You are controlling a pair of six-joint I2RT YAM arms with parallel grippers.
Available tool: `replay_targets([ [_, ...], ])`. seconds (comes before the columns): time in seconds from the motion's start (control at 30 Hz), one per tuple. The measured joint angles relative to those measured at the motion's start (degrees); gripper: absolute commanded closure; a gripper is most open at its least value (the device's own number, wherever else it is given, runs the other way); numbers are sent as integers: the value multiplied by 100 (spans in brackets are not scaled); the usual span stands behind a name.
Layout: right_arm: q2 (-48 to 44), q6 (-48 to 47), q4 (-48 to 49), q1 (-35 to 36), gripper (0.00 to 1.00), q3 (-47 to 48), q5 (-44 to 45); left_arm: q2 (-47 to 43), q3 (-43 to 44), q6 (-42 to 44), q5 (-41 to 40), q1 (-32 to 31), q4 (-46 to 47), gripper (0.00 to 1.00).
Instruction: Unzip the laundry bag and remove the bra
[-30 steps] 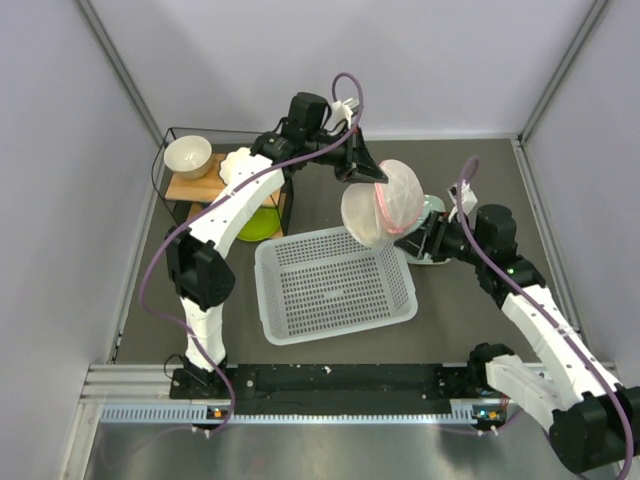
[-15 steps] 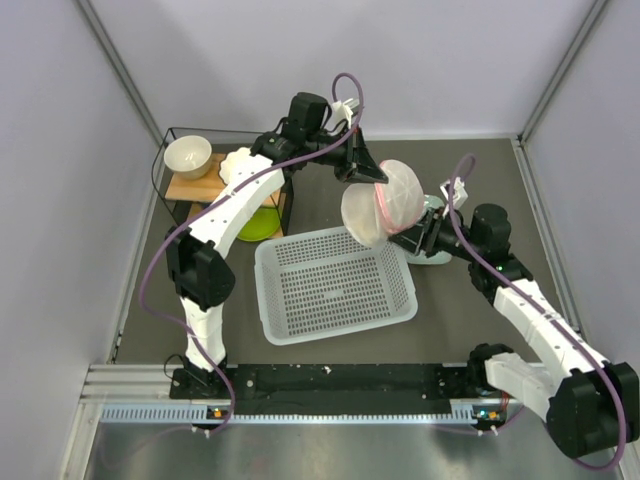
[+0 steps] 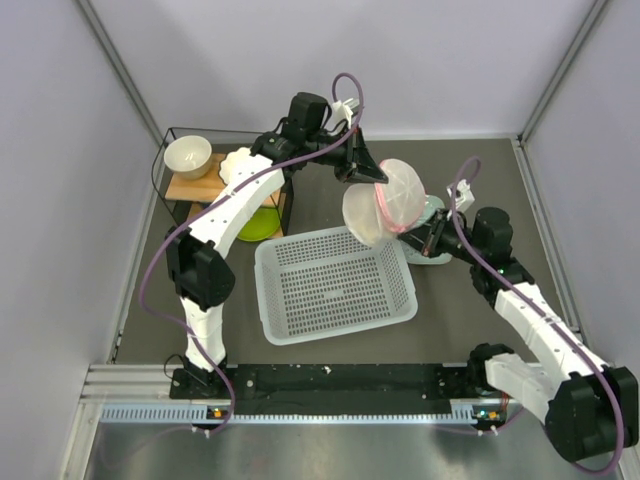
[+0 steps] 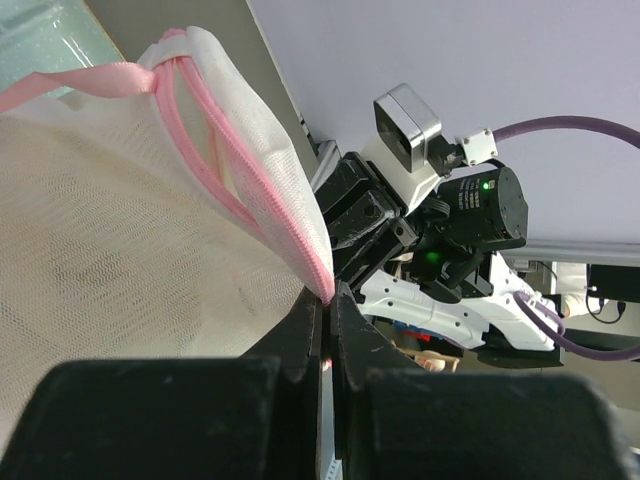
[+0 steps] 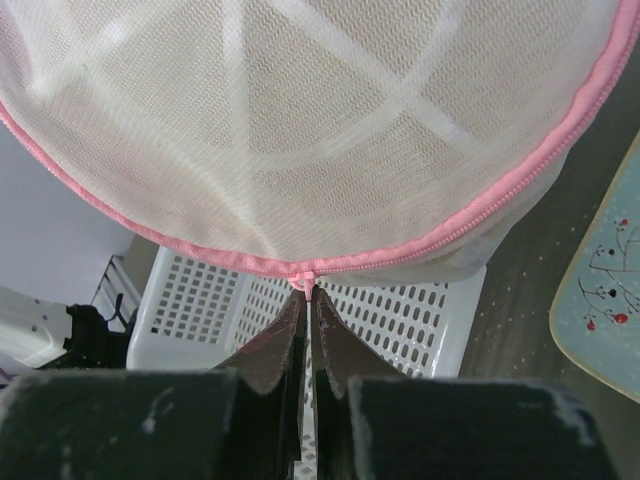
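Observation:
Only the fingertips of my left gripper pinch the pink rim, so it should put the bag down and grip rim and mesh [image 4: 296, 232] deeper before unzipping.
The laundry bag [image 3: 386, 200], a white mesh pod with a pink zip rim, hangs in the air above the far right corner of the basket. My left gripper [image 3: 370, 172] is shut on the pink rim [image 4: 318, 262] at the bag's top; in the left wrist view the fingertips [image 4: 328, 295] pinch the zip tape. From the right, my right gripper [image 3: 420, 233] reaches the bag's lower rim. Its jaws [image 5: 309, 293] are shut on the small pink zip pull [image 5: 306, 278] under the mesh [image 5: 300, 120]. The bra is hidden; no yellow shows through the mesh.
A white perforated basket [image 3: 335, 285] sits in the middle of the table, just below the bag. A mint-green tray [image 3: 437, 247] lies under my right wrist. At the back left a wire rack holds a white bowl [image 3: 188, 155] and a green plate [image 3: 258, 222].
My right gripper has moved in toward the bag's rim and shut on the zip pull. The left gripper and the bag have stayed almost still.

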Motion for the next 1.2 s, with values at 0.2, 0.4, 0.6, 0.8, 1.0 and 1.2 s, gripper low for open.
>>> replay_targets([
  [0.2, -313, -210, -321, -96, 100, -68, 236, 0, 0, -4, 2, 46, 0, 100],
  [0.4, -435, -461, -629, -146, 100, -90, 562, 0, 0, -28, 44, 103, -2, 100],
  [0.6, -492, -529, -896, -160, 100, -90, 627, 15, 13, -111, 114, 221, 22, 100],
  [0.8, -721, -210, -1482, 227, 100, 92, 682, 321, 192, -149, 63, 310, 201, 98],
  [1.0, -791, 229, -1661, 772, 100, 649, 861, 691, 302, -160, -201, 304, 146, 23],
  [1.2, -651, 455, -1659, 798, 100, 684, 1047, 472, 387, -37, -769, 354, -120, 6],
])
